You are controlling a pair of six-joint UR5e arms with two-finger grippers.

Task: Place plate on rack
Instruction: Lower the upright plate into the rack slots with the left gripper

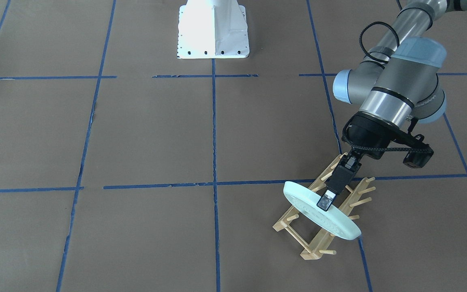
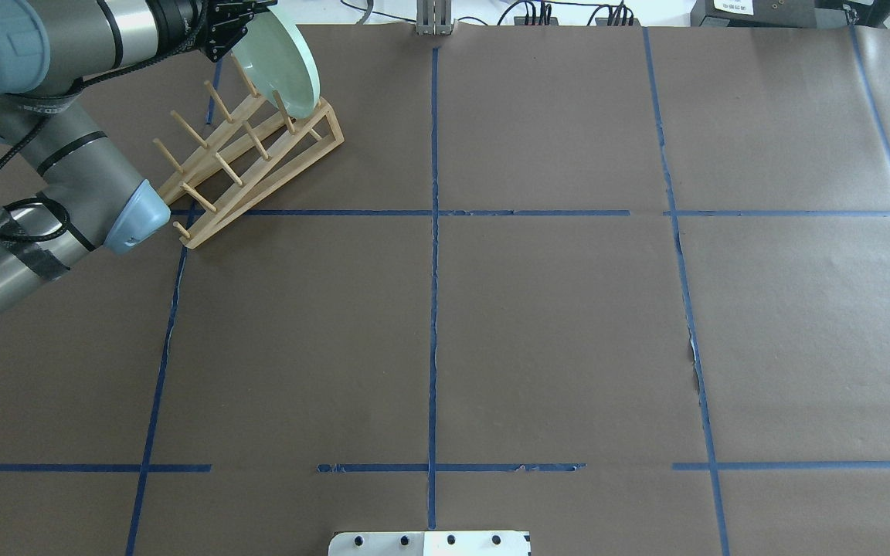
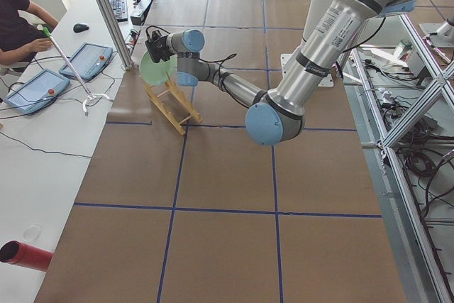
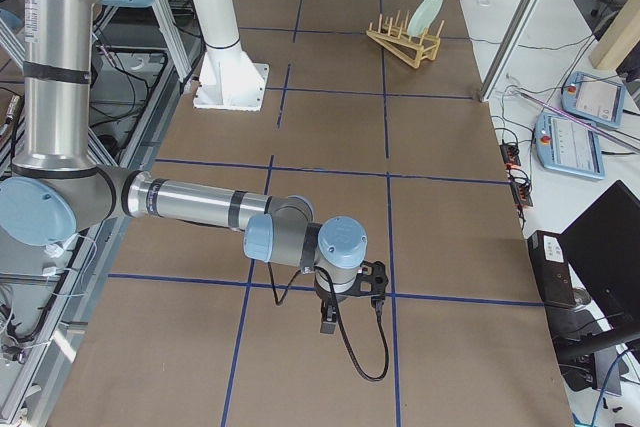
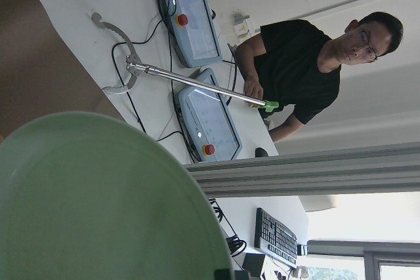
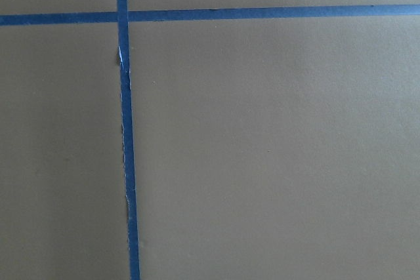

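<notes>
My left gripper will set the plate free so that it stands upright between the last pegs at the rack's operator-side end (image 1: 318,224).
The pale mint-green plate (image 1: 339,227) stands on edge, tilted, between the upright pegs at the operator-side end of the light wooden rack (image 1: 310,248). My left gripper (image 1: 326,201) is shut on the plate's upper rim, one finger across its face. In the overhead view the plate (image 2: 279,62) and rack (image 2: 259,162) sit at the far left, with the left gripper (image 2: 232,31) behind the plate. The plate fills the lower left wrist view (image 5: 98,208). My right gripper (image 4: 328,325) hangs low over the table in the exterior right view only; I cannot tell whether it is open or shut.
The white robot base (image 1: 213,30) stands at the robot's table edge. Beyond the rack's table edge is a desk with an operator (image 5: 308,63), teach pendants (image 3: 28,90) and a grabber stick (image 5: 197,80). The right wrist view shows brown table with blue tape lines (image 6: 125,129).
</notes>
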